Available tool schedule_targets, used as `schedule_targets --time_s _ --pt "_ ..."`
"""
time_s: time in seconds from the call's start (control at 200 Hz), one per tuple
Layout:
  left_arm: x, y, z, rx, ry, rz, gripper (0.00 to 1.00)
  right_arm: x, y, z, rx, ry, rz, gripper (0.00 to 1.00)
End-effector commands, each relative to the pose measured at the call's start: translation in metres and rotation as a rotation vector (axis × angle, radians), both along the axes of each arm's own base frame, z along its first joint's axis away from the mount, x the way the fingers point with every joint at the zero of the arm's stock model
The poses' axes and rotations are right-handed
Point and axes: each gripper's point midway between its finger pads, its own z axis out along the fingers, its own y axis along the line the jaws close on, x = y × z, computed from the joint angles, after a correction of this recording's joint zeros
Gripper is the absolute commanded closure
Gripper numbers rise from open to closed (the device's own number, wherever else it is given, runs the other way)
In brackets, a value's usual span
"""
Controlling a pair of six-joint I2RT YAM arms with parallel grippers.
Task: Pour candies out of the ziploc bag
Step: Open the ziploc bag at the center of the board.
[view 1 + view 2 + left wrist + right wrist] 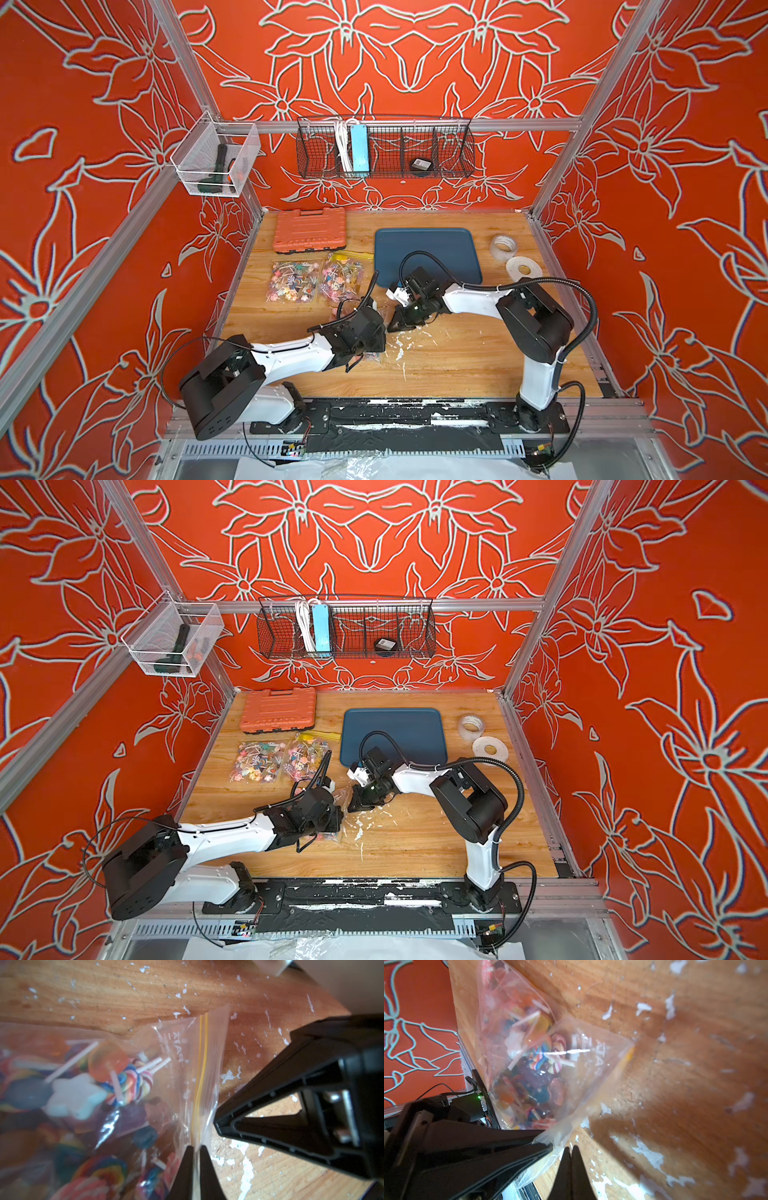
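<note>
My right gripper is shut just short of the bag's edge; it should open, move in and pinch the bag's edge (560,1132) beside my left gripper before pouring.
A clear ziploc bag (187,1053) with a yellow zip line lies on the wooden table, full of candies (108,1061), small coloured lollipops on white sticks. My left gripper (195,1147) is shut on the bag's zip edge. My right gripper (569,1148) is shut with no plastic seen between its tips, right beside the bag's lip (591,1068). The candies (546,1057) all sit inside the bag. In both top views the left gripper (382,332) and right gripper (392,326) meet tip to tip at mid-table, and the left arm hides most of the bag (328,837).
Two more bags of lollipops (293,282) (343,276) lie to the back left. Behind them is an orange tool case (309,230). A dark blue tray (428,249) lies behind the right gripper, with tape rolls (503,247) at the back right. White flakes (399,353) dot the wood.
</note>
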Motion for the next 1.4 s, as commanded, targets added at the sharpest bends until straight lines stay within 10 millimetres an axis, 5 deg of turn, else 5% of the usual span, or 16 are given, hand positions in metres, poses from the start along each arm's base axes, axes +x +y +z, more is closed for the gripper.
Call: schedule_targets --time_s 0.0,0.285,0.425,0.555,1.396 --pt "0.007 0.001 0.003 0.012 -0.016 0.014 0.97 -0.009 -0.008 -0.010 -0.045 0.012 0.017 1.00" --pt "0.004 -0.004 0.001 -0.011 -0.002 -0.003 1.00 -0.008 -0.007 0.002 -0.040 0.004 0.012 1.00" --pt "0.004 -0.007 0.000 -0.023 0.003 -0.010 1.00 -0.007 -0.007 0.019 -0.021 -0.010 -0.008 0.77" --pt "0.004 -0.010 0.000 -0.033 0.007 -0.018 1.00 -0.005 -0.005 0.029 -0.008 -0.020 -0.022 0.68" --pt "0.000 -0.011 -0.004 -0.048 0.019 -0.024 1.00 0.009 0.002 -0.006 -0.090 0.024 -0.054 0.77"
